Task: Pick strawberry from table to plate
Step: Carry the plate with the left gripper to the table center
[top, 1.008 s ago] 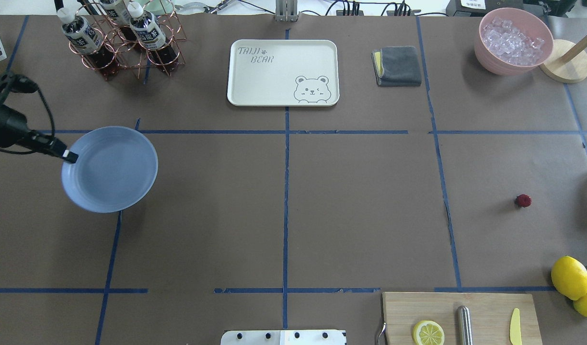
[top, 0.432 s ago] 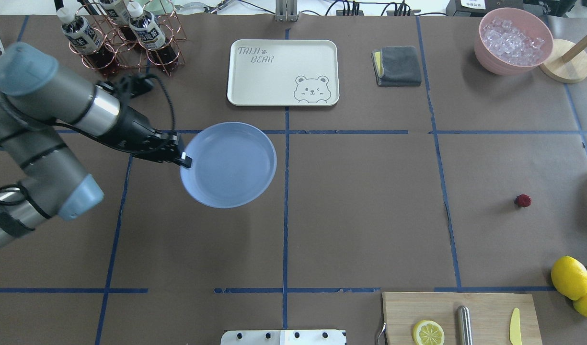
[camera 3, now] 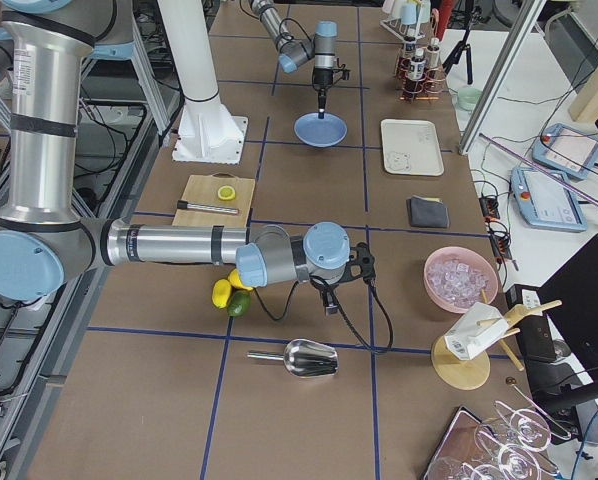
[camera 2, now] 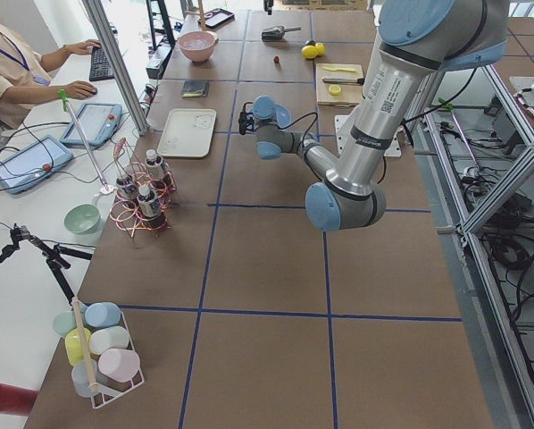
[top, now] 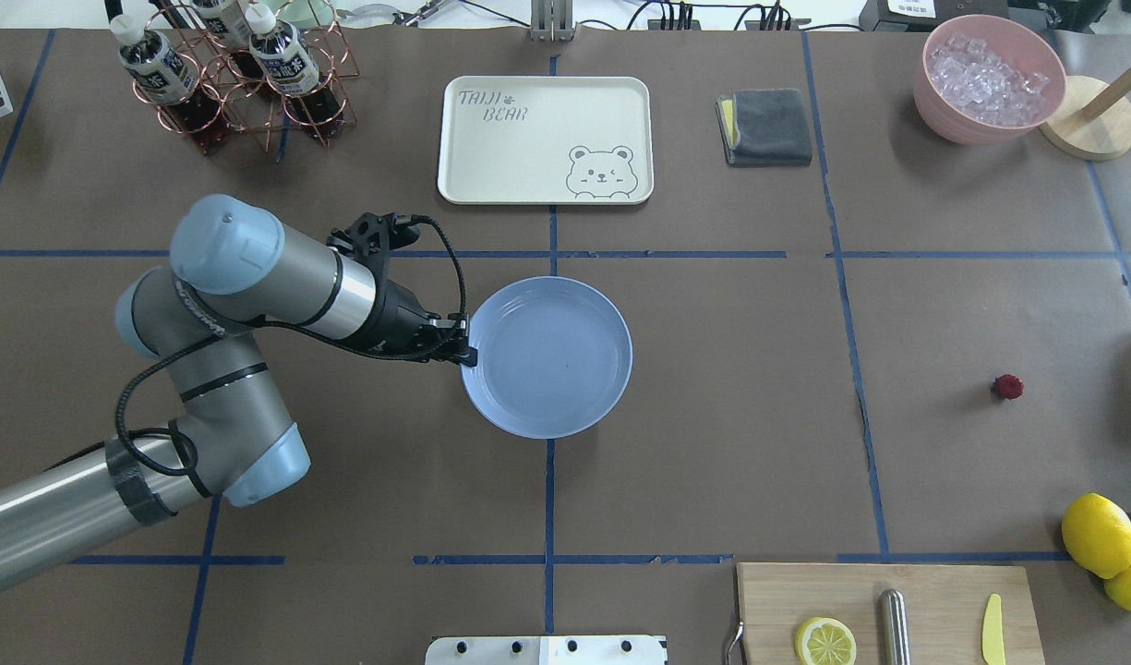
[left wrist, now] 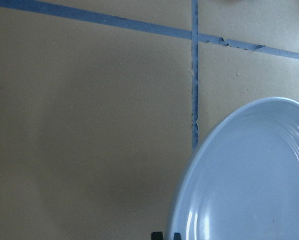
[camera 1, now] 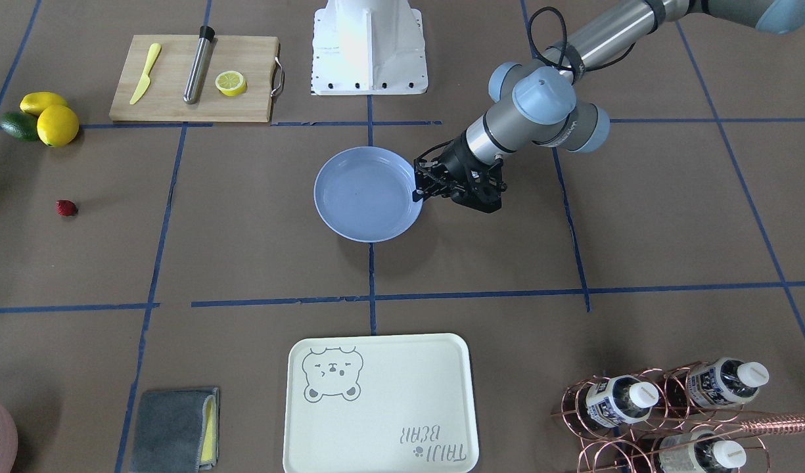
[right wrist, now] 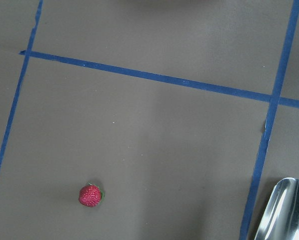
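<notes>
The robot's left gripper should set the light-blue plate down on the centre tape line [camera 1: 365,205] between the crossing tape strips.
The strawberry [top: 1008,387] is a small dark-red berry lying alone on the brown table [top: 713,416], far to the right; it also shows in the front view [camera 1: 66,208] and in the right wrist view [right wrist: 90,195]. The light-blue plate [top: 565,369] is near the table's middle, over the centre tape line. My left gripper [top: 468,354] is shut on its left rim, as the front view [camera 1: 418,194] also shows. The plate is bare inside. My right gripper [camera 3: 329,305] shows only in the exterior right view, above the strawberry's area, and at the top edge of the left view.
A cream bear-print tray [top: 547,139], a grey cloth [top: 765,126], a pink bowl of ice [top: 990,78] and a bottle rack [top: 242,74] line the far edge. A cutting board [top: 934,591] and lemons [top: 1098,534] sit at the near right. A metal scoop [right wrist: 284,210] lies near the strawberry.
My left arm has carried the plate from the table's left side rightward to the middle. The strawberry has not moved.
</notes>
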Robot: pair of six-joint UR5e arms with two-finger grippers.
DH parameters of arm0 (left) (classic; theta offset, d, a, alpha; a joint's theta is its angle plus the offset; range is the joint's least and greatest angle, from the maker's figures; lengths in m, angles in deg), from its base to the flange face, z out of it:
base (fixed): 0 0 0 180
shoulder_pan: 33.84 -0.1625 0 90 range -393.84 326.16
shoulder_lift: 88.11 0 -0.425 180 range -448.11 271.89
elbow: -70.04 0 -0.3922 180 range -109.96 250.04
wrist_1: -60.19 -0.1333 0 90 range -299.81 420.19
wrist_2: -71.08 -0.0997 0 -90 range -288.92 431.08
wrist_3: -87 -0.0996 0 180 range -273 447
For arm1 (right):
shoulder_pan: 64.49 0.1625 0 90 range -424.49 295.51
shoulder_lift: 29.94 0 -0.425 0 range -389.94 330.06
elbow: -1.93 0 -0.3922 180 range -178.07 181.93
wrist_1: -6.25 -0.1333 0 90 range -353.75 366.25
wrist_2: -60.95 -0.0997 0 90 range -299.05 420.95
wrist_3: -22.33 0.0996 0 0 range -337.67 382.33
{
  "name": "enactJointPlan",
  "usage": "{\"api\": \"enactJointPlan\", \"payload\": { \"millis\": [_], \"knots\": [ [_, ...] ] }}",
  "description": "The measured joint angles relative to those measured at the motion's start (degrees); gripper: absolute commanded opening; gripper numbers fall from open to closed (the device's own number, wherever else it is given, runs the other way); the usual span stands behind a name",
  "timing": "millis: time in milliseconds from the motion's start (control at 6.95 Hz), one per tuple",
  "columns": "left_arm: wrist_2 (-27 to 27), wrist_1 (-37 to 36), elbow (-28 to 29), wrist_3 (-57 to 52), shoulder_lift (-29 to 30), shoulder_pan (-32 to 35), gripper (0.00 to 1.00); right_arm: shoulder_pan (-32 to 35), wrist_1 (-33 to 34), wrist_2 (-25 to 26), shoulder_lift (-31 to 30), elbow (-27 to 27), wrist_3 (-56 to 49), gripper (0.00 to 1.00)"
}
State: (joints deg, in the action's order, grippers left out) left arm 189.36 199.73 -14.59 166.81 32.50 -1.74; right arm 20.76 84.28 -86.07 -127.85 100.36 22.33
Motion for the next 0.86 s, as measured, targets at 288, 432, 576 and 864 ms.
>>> {"api": "enactJointPlan", "payload": {
  "millis": [288,432,576,864],
  "knots": [
    [-2.83,1.22,2.35,0.02,0.86,-1.96,0.00,0.00,-0.01,-0.12,0.00,0.00,0.00,1.00],
    [-3.10,1.55,2.86,0.01,0.89,-2.30,0.00,0.00,-0.04,-0.17,0.03,0.01,0.00,1.00],
    [-3.16,1.95,3.04,-0.04,0.81,-2.43,0.00,-0.03,-0.06,-0.17,0.12,0.01,0.00,1.00],
    [-3.15,2.27,2.98,-0.20,0.39,-2.43,0.00,-0.04,-0.06,-0.12,0.30,0.01,0.00,1.00]
  ]
}}
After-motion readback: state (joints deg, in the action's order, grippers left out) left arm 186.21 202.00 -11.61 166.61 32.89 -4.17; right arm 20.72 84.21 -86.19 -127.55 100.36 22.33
